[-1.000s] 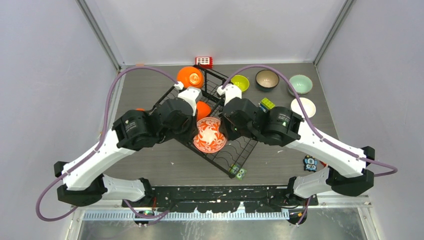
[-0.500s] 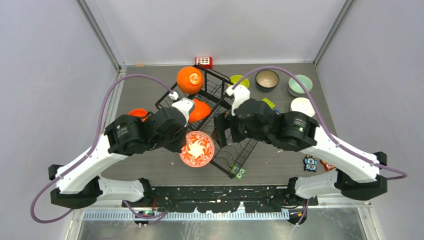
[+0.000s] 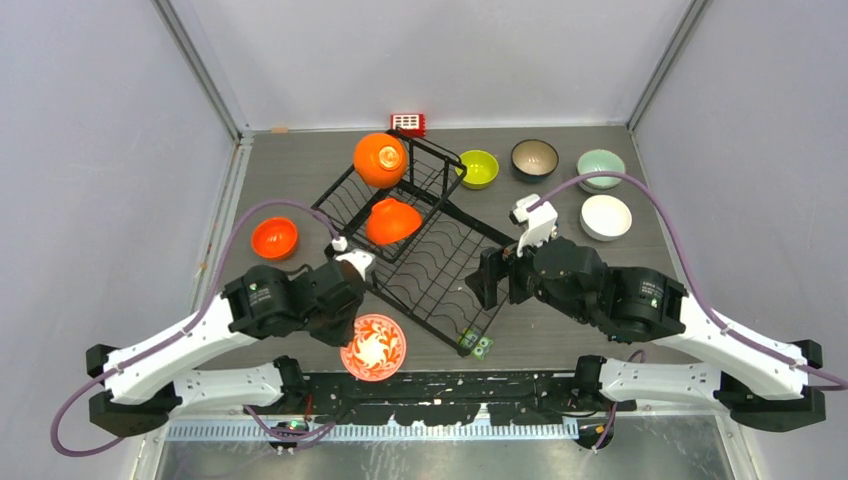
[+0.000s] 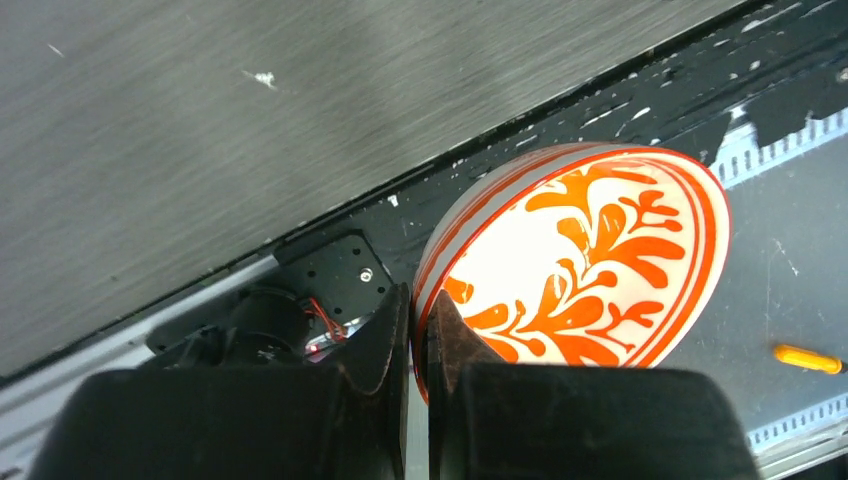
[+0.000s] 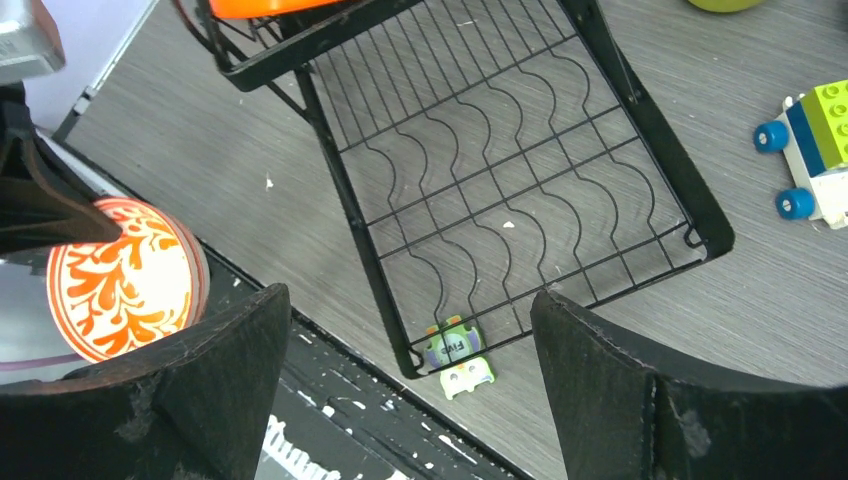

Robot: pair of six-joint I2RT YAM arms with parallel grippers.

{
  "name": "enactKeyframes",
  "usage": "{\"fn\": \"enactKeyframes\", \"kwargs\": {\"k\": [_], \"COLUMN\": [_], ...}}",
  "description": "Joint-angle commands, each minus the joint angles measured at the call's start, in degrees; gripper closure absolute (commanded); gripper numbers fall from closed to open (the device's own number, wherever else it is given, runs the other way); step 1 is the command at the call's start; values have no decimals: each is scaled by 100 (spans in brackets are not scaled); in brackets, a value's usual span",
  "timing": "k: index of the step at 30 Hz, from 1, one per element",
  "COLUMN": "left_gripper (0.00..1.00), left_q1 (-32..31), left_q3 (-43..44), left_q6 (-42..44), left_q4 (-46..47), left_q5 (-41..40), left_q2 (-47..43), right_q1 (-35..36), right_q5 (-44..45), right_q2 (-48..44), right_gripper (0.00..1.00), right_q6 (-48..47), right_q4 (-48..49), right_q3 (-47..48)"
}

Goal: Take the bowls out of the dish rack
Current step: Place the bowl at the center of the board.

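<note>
Next, I set the white bowl, now held opening up over the table's near edge, down with my left gripper on the bare table [image 3: 391, 345], between the dish rack and the black near edge.
The black wire dish rack [image 3: 440, 270] lies in the middle of the table. Two glossy orange bowls rest in its far section, one [image 3: 381, 160] at the back corner and one [image 3: 392, 220] tilted by the hinge. My left gripper [image 4: 418, 300] is shut on the rim of the white bowl with the red floral pattern [image 4: 590, 260], holding it opening up over the table's near edge [image 3: 372, 347]. My right gripper [image 5: 408, 300] stands wide open and holds nothing, above the near corner of the rack [image 5: 500, 170].
Bowls stand on the table: orange [image 3: 273, 237] at left, lime green [image 3: 479, 168], dark brown [image 3: 534, 158], pale mint [image 3: 600, 167] and white [image 3: 606, 216] at back right. A red gridded block [image 3: 407, 123] is behind the rack, a toy figure [image 5: 455, 355] at its near corner, a brick car [image 5: 820, 150] at right.
My left arm lowered the floral bowl from above the rack toward the near edge. My right gripper opened and drew back to the right.
</note>
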Motion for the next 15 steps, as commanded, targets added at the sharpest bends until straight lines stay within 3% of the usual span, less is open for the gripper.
{"fn": "enactKeyframes", "kwargs": {"k": [1, 15], "left_gripper": [100, 100], "left_q1": [-7, -7], "left_q3": [-792, -3140], "left_q6": [-882, -2498], "left_q4": [969, 2608], "left_q5": [220, -368], "left_q2": [-351, -1204], "right_q1": [8, 3], "right_q5": [485, 731], "right_q2": [-325, -638], "right_gripper": [7, 7], "right_q6": [140, 400], "right_q4": [674, 1193], "right_q3": [-410, -1429]}}
